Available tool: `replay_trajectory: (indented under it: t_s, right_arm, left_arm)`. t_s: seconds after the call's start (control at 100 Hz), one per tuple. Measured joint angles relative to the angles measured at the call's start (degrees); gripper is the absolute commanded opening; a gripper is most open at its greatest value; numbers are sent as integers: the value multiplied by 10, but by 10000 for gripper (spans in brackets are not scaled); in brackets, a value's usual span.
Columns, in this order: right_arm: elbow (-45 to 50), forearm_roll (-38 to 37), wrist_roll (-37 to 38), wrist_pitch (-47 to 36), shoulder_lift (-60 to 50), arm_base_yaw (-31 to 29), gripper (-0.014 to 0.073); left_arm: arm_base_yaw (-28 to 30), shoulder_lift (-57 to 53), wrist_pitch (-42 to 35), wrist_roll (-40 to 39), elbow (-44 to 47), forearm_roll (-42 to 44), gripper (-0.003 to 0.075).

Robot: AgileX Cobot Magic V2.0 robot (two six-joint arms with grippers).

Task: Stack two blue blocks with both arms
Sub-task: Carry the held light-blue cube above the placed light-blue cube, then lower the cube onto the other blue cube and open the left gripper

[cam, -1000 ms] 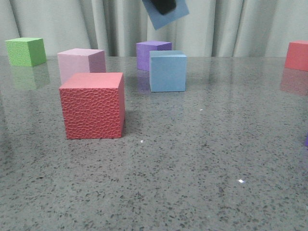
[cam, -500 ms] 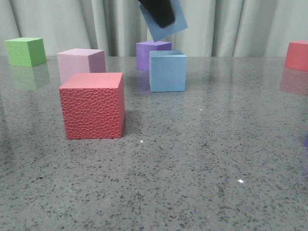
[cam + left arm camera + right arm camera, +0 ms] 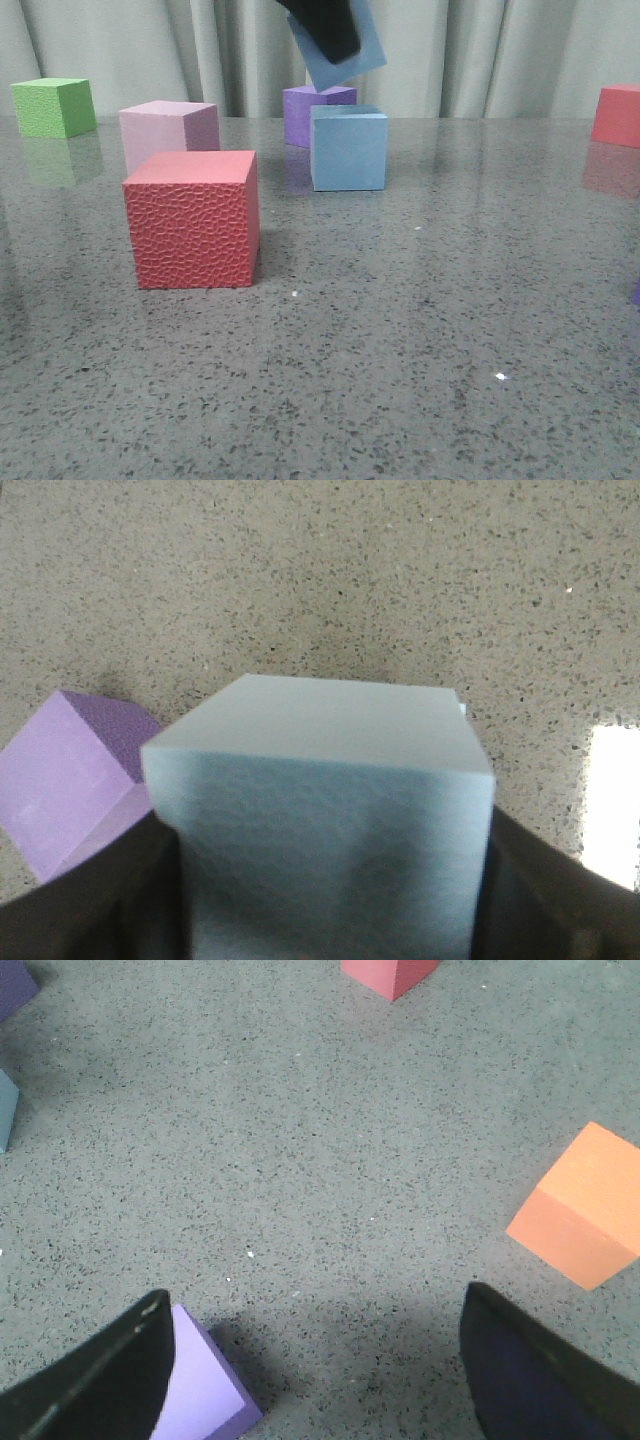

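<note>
The pale blue block is to go on top of the blue block (image 3: 343, 112) resting before the purple cube. Next, my left gripper lets go of it there.
My left gripper (image 3: 330, 30) is shut on one pale blue block (image 3: 352, 58) and holds it tilted in the air, above and just behind the second blue block (image 3: 348, 148), which rests on the table. In the left wrist view the held block (image 3: 320, 810) fills the space between the black fingers (image 3: 80, 900). My right gripper (image 3: 315, 1380) is open and empty, well above the table, and does not show in the front view. A blue-grey corner (image 3: 5, 1110) shows at the edge of the right wrist view.
A textured red cube (image 3: 192, 218), a pale pink cube (image 3: 168, 132), a green cube (image 3: 53, 106) and a purple cube (image 3: 315, 108) stand around the resting block. A red cube (image 3: 617, 115) is far right. Near my right gripper are a lilac cube (image 3: 205, 1390) and an orange cube (image 3: 585, 1210).
My left gripper has come down a little with the blue block, so more of the block and gripper show above the resting blue block. The cubes on the table have not moved.
</note>
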Motion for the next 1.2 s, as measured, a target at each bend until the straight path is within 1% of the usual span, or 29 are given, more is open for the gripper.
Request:
replay_trajectory:
  t_s: [1.2]
  right_arm:
    - [0,0,0,-2,0,0,580]
  left_arm:
    - [0,11,0,0,0,1,170]
